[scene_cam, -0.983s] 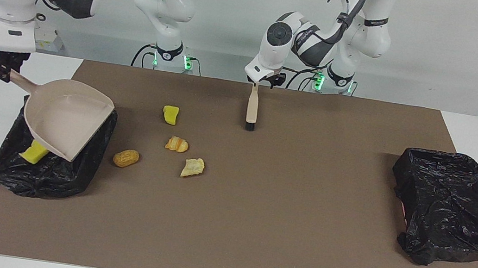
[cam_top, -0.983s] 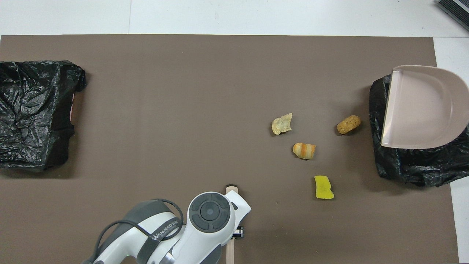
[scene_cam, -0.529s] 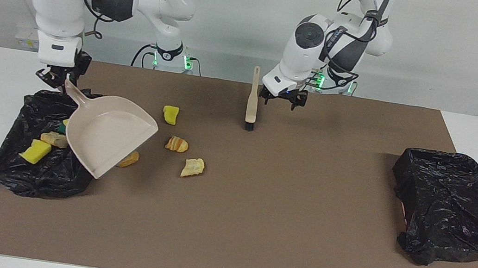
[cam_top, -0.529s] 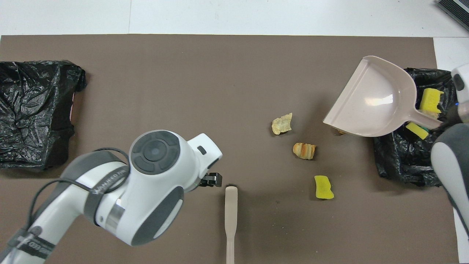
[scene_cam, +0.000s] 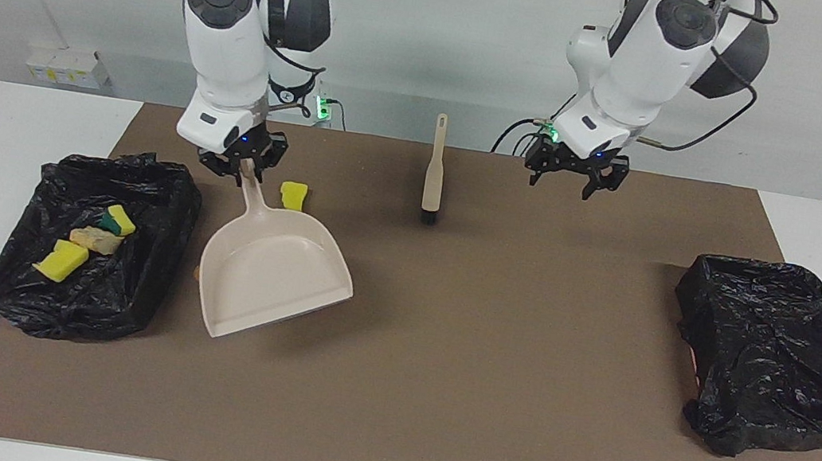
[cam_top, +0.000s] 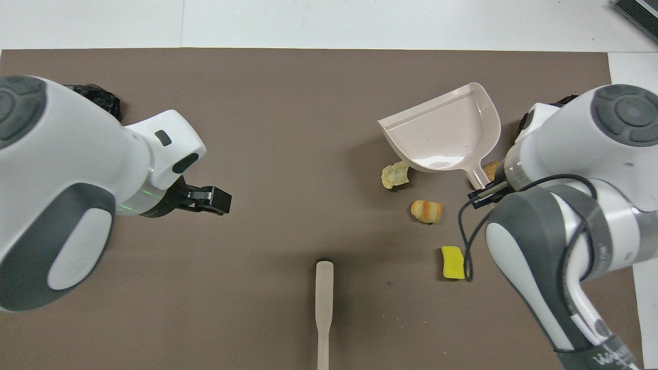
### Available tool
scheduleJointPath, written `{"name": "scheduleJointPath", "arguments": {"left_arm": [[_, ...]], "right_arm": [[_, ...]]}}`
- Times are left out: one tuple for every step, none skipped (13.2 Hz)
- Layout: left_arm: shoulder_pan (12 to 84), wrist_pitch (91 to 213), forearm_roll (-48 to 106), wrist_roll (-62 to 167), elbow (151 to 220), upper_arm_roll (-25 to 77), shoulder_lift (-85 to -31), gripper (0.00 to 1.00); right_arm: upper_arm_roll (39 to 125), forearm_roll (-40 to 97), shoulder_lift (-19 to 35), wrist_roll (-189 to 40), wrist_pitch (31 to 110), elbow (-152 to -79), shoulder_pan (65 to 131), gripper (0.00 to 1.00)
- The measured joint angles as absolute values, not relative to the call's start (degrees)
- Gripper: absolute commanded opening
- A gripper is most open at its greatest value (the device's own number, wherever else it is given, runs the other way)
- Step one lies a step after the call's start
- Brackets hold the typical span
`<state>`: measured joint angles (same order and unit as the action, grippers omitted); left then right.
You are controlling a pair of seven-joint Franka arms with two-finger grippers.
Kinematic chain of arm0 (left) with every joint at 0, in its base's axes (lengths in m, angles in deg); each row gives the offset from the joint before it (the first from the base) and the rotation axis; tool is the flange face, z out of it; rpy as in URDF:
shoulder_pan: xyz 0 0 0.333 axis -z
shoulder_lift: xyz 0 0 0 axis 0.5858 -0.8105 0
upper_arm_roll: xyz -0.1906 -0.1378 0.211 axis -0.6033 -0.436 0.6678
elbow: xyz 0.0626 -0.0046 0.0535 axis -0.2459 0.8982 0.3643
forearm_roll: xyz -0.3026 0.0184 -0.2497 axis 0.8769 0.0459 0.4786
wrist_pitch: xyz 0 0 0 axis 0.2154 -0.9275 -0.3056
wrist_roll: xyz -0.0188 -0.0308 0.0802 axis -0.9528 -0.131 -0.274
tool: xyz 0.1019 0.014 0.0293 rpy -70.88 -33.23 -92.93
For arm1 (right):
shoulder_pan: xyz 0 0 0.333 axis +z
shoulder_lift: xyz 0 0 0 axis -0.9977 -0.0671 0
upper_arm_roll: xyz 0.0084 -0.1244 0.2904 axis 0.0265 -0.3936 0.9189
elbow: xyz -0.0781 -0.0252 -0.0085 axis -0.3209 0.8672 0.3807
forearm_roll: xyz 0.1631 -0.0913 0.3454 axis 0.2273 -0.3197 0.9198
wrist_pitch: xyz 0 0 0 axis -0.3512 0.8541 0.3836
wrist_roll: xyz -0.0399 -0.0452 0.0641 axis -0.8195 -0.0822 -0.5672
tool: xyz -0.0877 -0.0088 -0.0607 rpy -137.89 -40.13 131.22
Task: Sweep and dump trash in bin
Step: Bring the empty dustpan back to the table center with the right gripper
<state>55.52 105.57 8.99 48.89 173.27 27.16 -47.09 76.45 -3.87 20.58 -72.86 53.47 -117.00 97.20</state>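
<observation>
Next, my right gripper puts the beige dustpan down on the open mat (cam_top: 324, 159) between the brush and the mat's far edge.
My right gripper (scene_cam: 241, 165) is shut on the handle of the beige dustpan (scene_cam: 276, 272), which hangs tilted well above the mat beside the bin (scene_cam: 17, 288). In the bin lie a yellow sponge (scene_cam: 61, 259), a bread piece (scene_cam: 96, 240) and a green-backed sponge (scene_cam: 116, 220). On the mat by the dustpan (cam_top: 447, 133) lie a bread piece (cam_top: 395, 174), a croissant piece (cam_top: 426, 211), a yellow sponge (cam_top: 452, 262) and a bun (cam_top: 491, 167), partly hidden. The brush (scene_cam: 433, 177) lies on the mat. My left gripper (scene_cam: 578, 177) hangs open and empty above the mat.
A second black-lined bin (scene_cam: 772, 353) sits at the left arm's end of the brown mat (scene_cam: 475, 400). White table borders the mat. In the overhead view the arms hide most of both bins.
The right gripper swung the dustpan off the bin and over the loose trash on the mat. The left gripper let go of the brush, rose and moved toward its own end.
</observation>
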Motion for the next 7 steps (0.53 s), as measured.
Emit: {"name": "scheduleJointPath", "arguments": {"left_arm": [[54.5, 104.0, 8.3, 47.5, 171.6, 27.2, -47.1, 1.0], [53.5, 102.4, 7.9, 45.9, 169.8, 27.3, -47.0, 1.0], [52.4, 100.9, 7.8, 44.4, 167.8, 27.4, -47.0, 1.0], [51.1, 98.8, 7.8, 43.2, 165.5, 27.4, -47.0, 1.0], [50.0, 96.9, 7.8, 42.3, 163.5, 27.6, -47.0, 1.0], [49.0, 95.7, 7.8, 41.2, 161.8, 27.7, -47.0, 1.0], [48.2, 95.1, 7.8, 40.2, 160.7, 27.7, -47.0, 1.0]], "right_arm": [[76.5, -2.8, 19.2, -68.4, 54.6, -116.9, 99.1, 0.0], [76.5, -2.4, 17.8, -64.2, 56.2, -116.8, 101.4, 0.0], [76.5, -2.1, 16.5, -60.3, 57.8, -116.7, 103.7, 0.0], [76.5, -2.0, 15.2, -56.5, 59.5, -116.6, 106.0, 0.0], [76.5, -1.3, 13.8, -53.1, 61.3, -116.6, 108.2, 0.0], [76.5, 0.2, 12.2, -49.9, 63.2, -116.5, 110.3, 0.0], [76.5, 1.3, 10.6, -46.7, 65.3, -116.3, 112.3, 0.0]]}}
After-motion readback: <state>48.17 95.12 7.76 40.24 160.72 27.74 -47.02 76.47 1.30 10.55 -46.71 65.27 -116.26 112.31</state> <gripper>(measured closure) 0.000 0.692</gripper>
